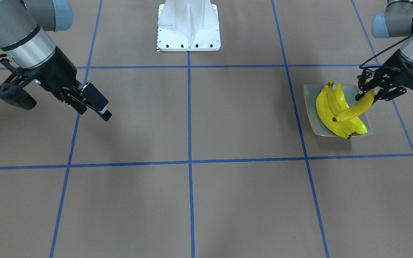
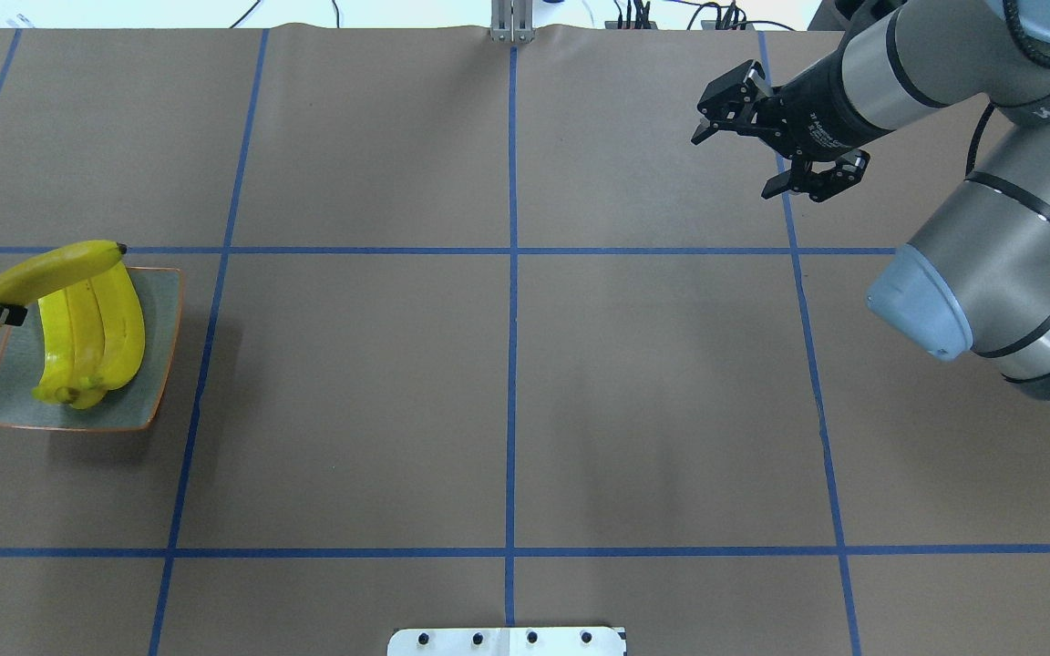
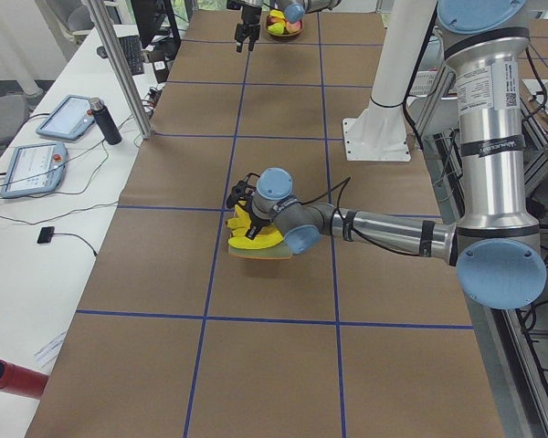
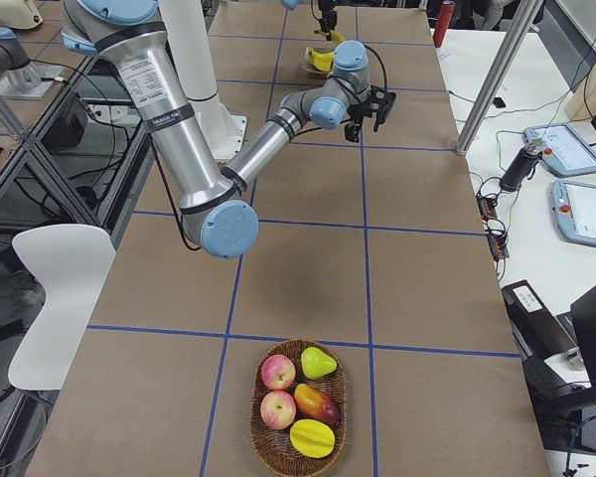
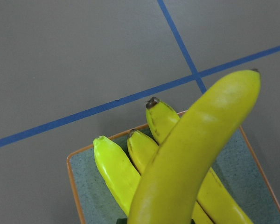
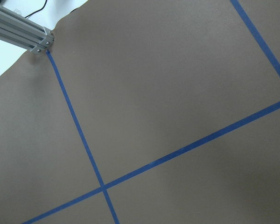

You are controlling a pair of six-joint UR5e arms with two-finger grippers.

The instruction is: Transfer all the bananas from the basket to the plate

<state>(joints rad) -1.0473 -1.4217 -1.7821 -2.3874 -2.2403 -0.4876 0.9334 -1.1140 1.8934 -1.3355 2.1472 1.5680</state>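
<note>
The robot's left gripper should release the fourth banana crosswise on top of the three bananas on the plate [image 1: 338, 104] [image 5: 207, 198].
Three yellow bananas [image 1: 330, 107] lie side by side on the grey-blue plate [image 1: 308, 96] with an orange rim. My left gripper [image 1: 366, 94] is shut on one end of a fourth banana [image 1: 355, 109] and holds it tilted across and just above the others. In the overhead view this banana [image 2: 42, 271] is over the plate's [image 2: 151, 364] far edge; the left wrist view shows it [image 5: 191, 158] close above the plate [image 5: 86, 186]. My right gripper [image 2: 733, 164] is open and empty, far off over bare table. The basket [image 4: 300, 407] holds no bananas.
The basket holds two apples, a pear, a mango and a yellow fruit, at the table's right end. The white robot base [image 1: 188, 28] stands at the middle of the robot's table edge. Blue tape lines cross the brown table.
</note>
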